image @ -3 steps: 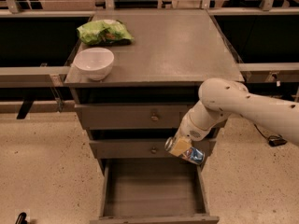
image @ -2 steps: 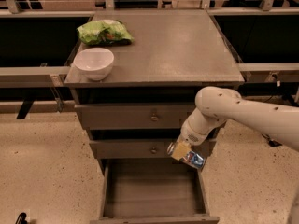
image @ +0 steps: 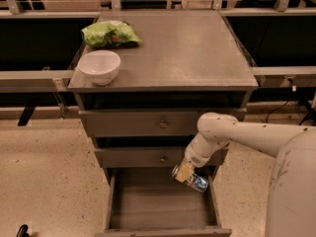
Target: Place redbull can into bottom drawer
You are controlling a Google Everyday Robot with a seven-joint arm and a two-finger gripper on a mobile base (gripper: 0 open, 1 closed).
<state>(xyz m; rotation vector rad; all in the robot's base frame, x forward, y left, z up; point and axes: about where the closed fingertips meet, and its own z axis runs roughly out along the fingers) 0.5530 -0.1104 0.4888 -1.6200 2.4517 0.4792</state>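
The robot's gripper will let go of the redbull can on the bottom drawer's bare inside (image: 190, 205), near the side closest to the robot's arm.
The redbull can (image: 194, 180), blue and silver, lies tilted on its side in my gripper (image: 186, 173), which is shut on it. The gripper holds the can just above the right rear part of the open bottom drawer (image: 159, 201), in front of the middle drawer's face. The bottom drawer is pulled out and its wooden floor shows bare. My white arm (image: 237, 135) reaches in from the right.
A white bowl (image: 99, 66) and a green crinkly bag (image: 109, 34) sit on the left of the cabinet top (image: 187, 48). The two upper round-knobbed drawers (image: 163, 124) are closed. Speckled floor surrounds the cabinet; dark shelving stands on both sides.
My gripper has moved down and a little left with the can, lowering it from the middle drawer's face toward the open bottom drawer.
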